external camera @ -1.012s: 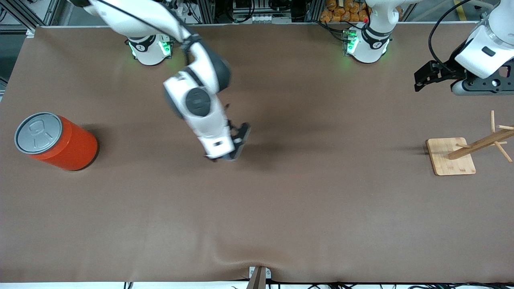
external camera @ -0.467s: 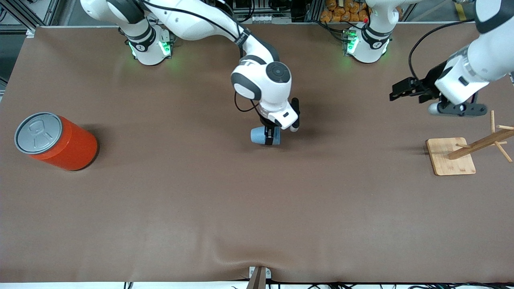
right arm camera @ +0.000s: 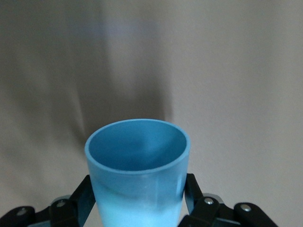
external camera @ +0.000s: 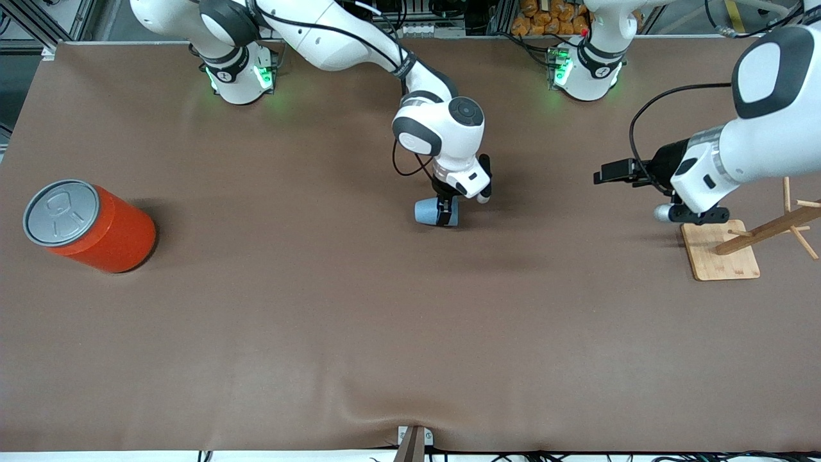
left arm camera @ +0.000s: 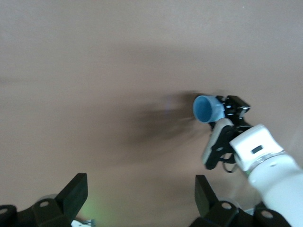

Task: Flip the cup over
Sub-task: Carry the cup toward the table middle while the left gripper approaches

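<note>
Next, I let go of the light-blue cup, held low over the table's middle, with my right gripper on the brown cloth (external camera: pixel 446 206) between the canister and the wooden rack.
The light-blue cup (external camera: pixel 431 212) is held on its side low over the middle of the table. My right gripper (external camera: pixel 447 210) is shut on it, a black finger (right arm camera: pixel 81 198) pressed on each side of its wall. In the right wrist view the cup (right arm camera: pixel 137 170) shows its darker blue inside, with its mouth pointing away from the hand. In the left wrist view the cup (left arm camera: pixel 206 109) shows farther off, with its open mouth in sight. My left gripper (external camera: pixel 604 174) is open with nothing in it, up over the table beside the wooden rack; its fingers (left arm camera: pixel 72 196) stand wide apart.
A large orange-red canister (external camera: pixel 109 234) with a grey lid stands toward the right arm's end. A wooden rack (external camera: pixel 718 253) with pegs on a square base stands toward the left arm's end. Brown cloth covers the whole table.
The right arm has swung toward the left arm's end, and the cup, unseen a second ago, now shows in its gripper. The left gripper has come down toward the table's middle, by the rack.
</note>
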Robot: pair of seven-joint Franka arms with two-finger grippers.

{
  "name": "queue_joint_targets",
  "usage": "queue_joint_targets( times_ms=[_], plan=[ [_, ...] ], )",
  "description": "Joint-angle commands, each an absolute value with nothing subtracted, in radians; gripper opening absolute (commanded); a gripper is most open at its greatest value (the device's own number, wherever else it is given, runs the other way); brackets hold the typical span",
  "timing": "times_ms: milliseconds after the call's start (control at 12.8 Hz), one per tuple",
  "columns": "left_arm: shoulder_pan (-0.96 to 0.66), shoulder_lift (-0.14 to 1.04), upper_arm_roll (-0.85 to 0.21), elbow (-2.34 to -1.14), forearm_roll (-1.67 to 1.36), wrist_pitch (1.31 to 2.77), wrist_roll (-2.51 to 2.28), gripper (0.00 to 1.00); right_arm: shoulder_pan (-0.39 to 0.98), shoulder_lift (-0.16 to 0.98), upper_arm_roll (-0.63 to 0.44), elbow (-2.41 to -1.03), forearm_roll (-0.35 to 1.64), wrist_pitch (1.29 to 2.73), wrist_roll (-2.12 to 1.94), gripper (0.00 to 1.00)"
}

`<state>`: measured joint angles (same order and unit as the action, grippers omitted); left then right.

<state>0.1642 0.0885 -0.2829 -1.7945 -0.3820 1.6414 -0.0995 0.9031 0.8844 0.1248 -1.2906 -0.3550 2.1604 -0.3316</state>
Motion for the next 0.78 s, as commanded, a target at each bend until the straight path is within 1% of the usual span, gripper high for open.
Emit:
queue_joint_targets(
  times_ms=[0, 78, 467, 623, 700],
  plan=[
    [0.178, 0.077, -0.290, -1.865, -0.452, 1.713, -0.039, 1.00, 0.931, 0.913, 0.115, -1.239, -0.382, 2.152, -0.301, 0.00],
    [0.181, 0.078, -0.290, -1.881, -0.477, 1.729, 0.009, 1.00, 0.940, 0.913, 0.115, -1.239, -0.383, 2.154, -0.298, 0.00],
    [0.232, 0.214, -0.288, -1.890, -0.635, 1.746, 0.191, 1.00, 0.951, 0.914, 0.114, -1.250, -0.394, 2.151, -0.192, 0.00],
    [0.232, 0.267, -0.288, -1.891, -0.710, 1.747, 0.227, 1.00, 0.953, 0.914, 0.115, -1.250, -0.397, 2.141, -0.189, 0.02],
    [0.232, 0.294, -0.288, -1.891, -0.742, 1.750, 0.263, 1.00, 0.951, 0.914, 0.115, -1.249, -0.397, 2.140, -0.190, 0.26]
  ],
)
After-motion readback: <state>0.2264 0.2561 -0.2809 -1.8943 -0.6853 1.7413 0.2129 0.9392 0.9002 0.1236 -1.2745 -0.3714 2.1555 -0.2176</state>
